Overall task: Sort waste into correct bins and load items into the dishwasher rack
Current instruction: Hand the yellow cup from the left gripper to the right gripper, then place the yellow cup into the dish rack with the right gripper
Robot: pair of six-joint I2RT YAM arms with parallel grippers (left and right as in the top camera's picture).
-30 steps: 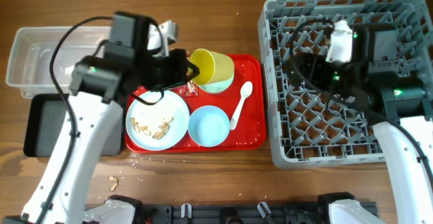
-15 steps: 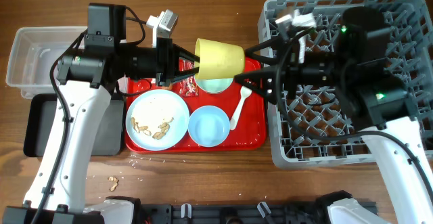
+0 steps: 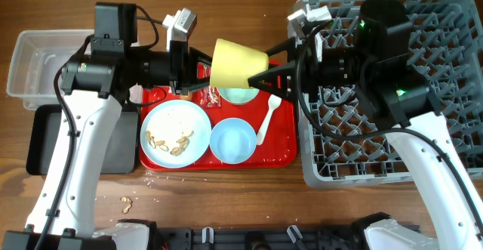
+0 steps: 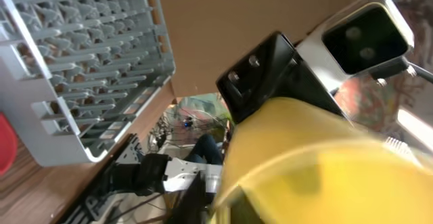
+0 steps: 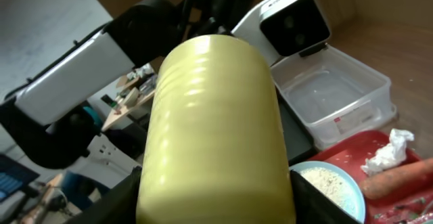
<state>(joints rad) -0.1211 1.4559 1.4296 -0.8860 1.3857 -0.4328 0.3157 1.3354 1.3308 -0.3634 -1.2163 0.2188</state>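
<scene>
The robot's right gripper needs to release the yellow cup in the grey rack (image 3: 323, 116), against the side of the rack that is nearest the red tray. The yellow cup hangs sideways above the red tray now.
The yellow cup (image 3: 234, 63) hangs sideways in the air above the red tray, between both grippers. My left gripper (image 3: 205, 65) is shut on its rim; the cup fills the lower right of the left wrist view (image 4: 318, 156). My right gripper (image 3: 260, 69) has its fingers (image 5: 122, 197) against both sides of the cup (image 5: 216, 116) at the base end. Below lie the mint-green bowl (image 3: 238, 95), red wrapper (image 3: 211, 95), white spoon (image 3: 268, 114), light-blue bowl (image 3: 232, 140) and plate (image 3: 175, 133) with crumbs. The tissue (image 5: 389, 149) and carrot (image 5: 399, 173) show only in the right wrist view.
The grey rack (image 3: 445, 159) stands at the right, under the right arm. The clear tub (image 3: 38, 61) and black tray (image 3: 45, 140) stand at the left. The red tray (image 3: 279, 155) is in the middle. Loose crumbs (image 3: 126, 203) lie on the table in front.
My left gripper lifted the cup off the tray and turned it sideways. My right gripper came left from the rack and took the cup's base between its fingers.
</scene>
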